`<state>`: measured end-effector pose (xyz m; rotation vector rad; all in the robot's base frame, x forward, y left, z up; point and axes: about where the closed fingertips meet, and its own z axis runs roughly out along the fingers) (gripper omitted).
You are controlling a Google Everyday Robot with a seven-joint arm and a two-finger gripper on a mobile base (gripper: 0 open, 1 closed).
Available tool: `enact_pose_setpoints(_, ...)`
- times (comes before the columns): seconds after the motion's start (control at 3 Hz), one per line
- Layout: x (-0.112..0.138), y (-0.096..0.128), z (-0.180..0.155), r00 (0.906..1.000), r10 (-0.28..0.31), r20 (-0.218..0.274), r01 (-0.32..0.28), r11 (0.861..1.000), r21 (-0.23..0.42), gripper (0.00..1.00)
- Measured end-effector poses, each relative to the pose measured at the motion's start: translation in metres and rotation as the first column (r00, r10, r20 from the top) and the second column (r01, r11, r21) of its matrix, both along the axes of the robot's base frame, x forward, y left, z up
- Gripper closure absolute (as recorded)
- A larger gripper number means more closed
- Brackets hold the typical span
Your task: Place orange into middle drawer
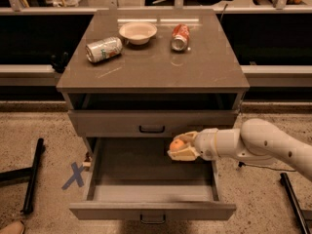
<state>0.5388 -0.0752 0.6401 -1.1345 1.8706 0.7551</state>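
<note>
The orange, now held above the open middle drawer, will be let go by my gripper on the bare grey bottom of the middle drawer [175, 169], in the half nearer my arm.
The orange [176, 145] is a small round fruit held between the cream fingers of my gripper [181, 147]. The gripper is shut on it and reaches in from the right on a white arm [263, 145]. It holds the orange above the right rear part of the open middle drawer [146, 182], just below the closed drawer front [152, 123] above. The middle drawer is pulled far out toward the camera and its grey floor is bare. Its dark bar handle [152, 219] shows at the front bottom.
On the cabinet top [151, 62] lie a white-green can on its side [104, 49], a cream bowl [138, 32] and a red soda can on its side [180, 37]. A blue X [74, 175] marks the floor at left, beside a black bar [31, 175].
</note>
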Motion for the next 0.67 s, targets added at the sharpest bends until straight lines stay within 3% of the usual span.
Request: enact_pose_setpoints(0.67,0.006,-0.007,-0.071,0.997,-0.046,-0.063,0.041,0.996,-0.078,1.0)
